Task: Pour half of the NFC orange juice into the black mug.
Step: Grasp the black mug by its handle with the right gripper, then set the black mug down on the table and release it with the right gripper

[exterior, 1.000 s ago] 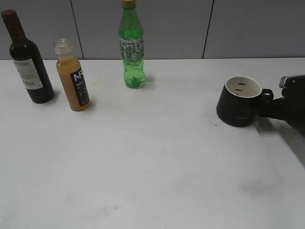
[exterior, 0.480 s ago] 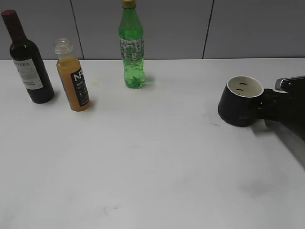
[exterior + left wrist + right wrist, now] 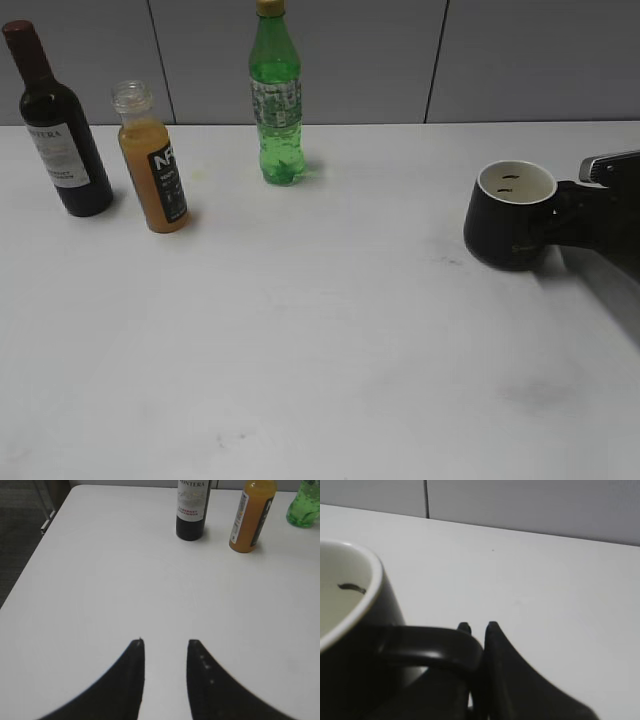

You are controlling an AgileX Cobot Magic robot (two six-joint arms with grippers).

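Next, my right gripper lets go of the black mug on the bare table [image 3: 290, 345] in front of the green soda bottle.
The NFC orange juice [image 3: 155, 175] stands capless at the back left of the white table, and shows in the left wrist view as the NFC orange juice [image 3: 252, 517]. The black mug [image 3: 505, 228] with its white inside sits at the right. My right gripper [image 3: 557, 212] comes in from the right edge, shut on the mug's loop handle. In the right wrist view the black mug [image 3: 350, 630] fills the left side, and the handle [image 3: 430, 642] runs between the fingertips of the right gripper [image 3: 478, 626]. My left gripper [image 3: 165, 642] hangs open over bare table, far short of the bottles.
A dark wine bottle [image 3: 60, 130] stands left of the juice. A tall green soda bottle [image 3: 276, 100] stands further back near the grey wall. In the left wrist view the table's left edge [image 3: 35, 545] drops off to dark floor.
My right gripper has shut on the mug's handle. The mug has shifted a little to the right. The bottles have not moved.
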